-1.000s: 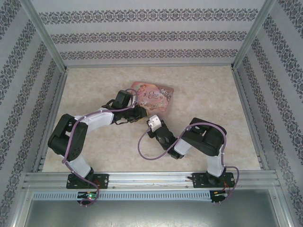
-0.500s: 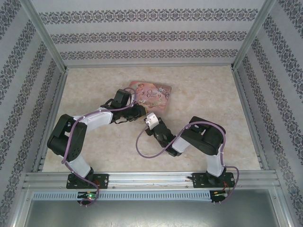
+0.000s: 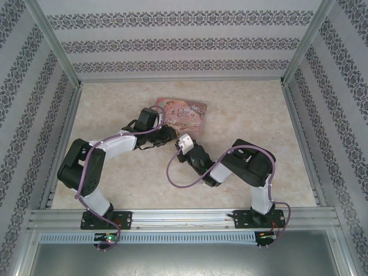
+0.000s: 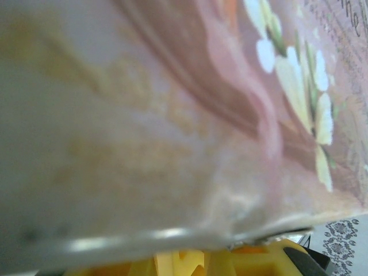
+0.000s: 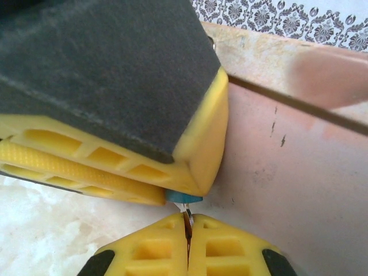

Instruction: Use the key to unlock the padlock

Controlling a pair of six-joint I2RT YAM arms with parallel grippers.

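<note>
My left gripper is holding the padlock with its wrist crowding the pink box. It should open, back away and take the padlock's body point(image 5: 184, 196) from the front.
The blue-teal padlock point(image 5: 184, 197) peeks out as a small sliver between my left gripper's yellow fingers point(image 5: 144, 167), which are shut on it. Right below, my right gripper point(image 5: 187, 218) is shut on the thin dark key point(image 5: 187, 231), whose silvery tip touches the padlock's underside. In the top view the left gripper point(image 3: 168, 136) and right gripper point(image 3: 177, 146) meet tip to tip just in front of the pink illustrated box point(image 3: 183, 111). The padlock's shackle is hidden.
The pink box point(image 5: 299, 172) stands right against both grippers, and its illustrated face point(image 4: 172, 115) is blurred close against the left wrist camera. Marbled tabletop point(image 3: 247, 115) lies around. Patterned walls and metal rails point(image 3: 299, 132) enclose the table.
My right gripper has crept a little farther toward the left gripper's tip. The pink box has shifted slightly left and away. The left arm has barely moved.
</note>
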